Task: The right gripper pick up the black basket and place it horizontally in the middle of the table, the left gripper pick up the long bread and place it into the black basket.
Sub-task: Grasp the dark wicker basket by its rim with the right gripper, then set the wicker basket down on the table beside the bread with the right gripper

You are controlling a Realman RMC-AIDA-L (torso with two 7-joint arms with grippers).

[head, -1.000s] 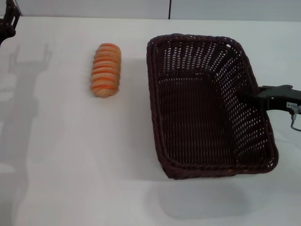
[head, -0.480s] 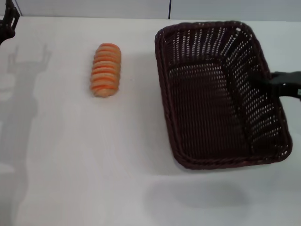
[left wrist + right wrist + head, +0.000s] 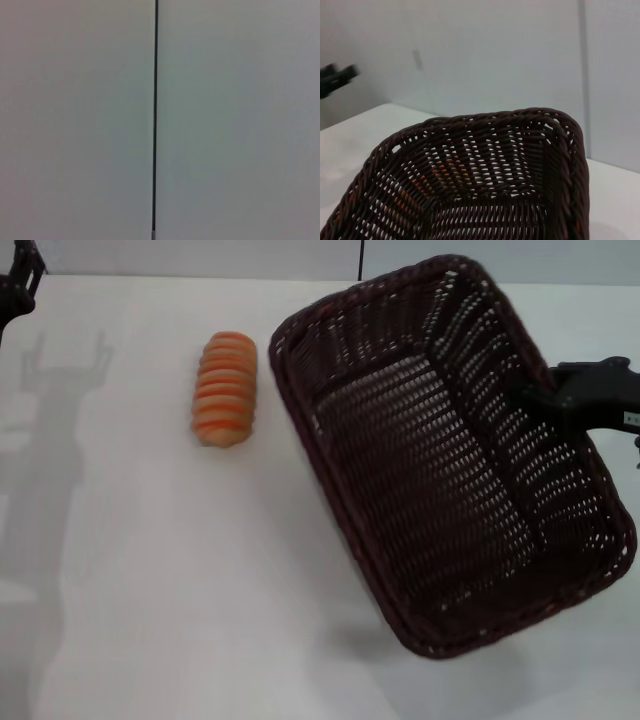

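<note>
The black basket will go down from my right gripper on the white table (image 3: 383,465), close beside the long bread. The basket still hangs tilted in the air.
The black basket (image 3: 430,480) hangs in the air over the right half of the white table (image 3: 150,570), tilted and turned diagonally, its shadow on the tabletop below. My right gripper (image 3: 532,400) is shut on its right rim. The right wrist view looks into the basket (image 3: 470,200) from that rim. The long bread (image 3: 225,388), orange with cream stripes, lies on the table just left of the basket's far corner. My left gripper (image 3: 16,285) stays at the far left corner, away from the bread, and its shadow shows two fingers spread apart.
A grey wall with a dark vertical seam (image 3: 155,120) stands behind the table and fills the left wrist view. The left gripper's shadow (image 3: 60,370) falls on the table's left side.
The basket has risen toward the camera and turned counter-clockwise in the right gripper's hold, its far left corner swinging toward the bread. The bread and left gripper have not moved.
</note>
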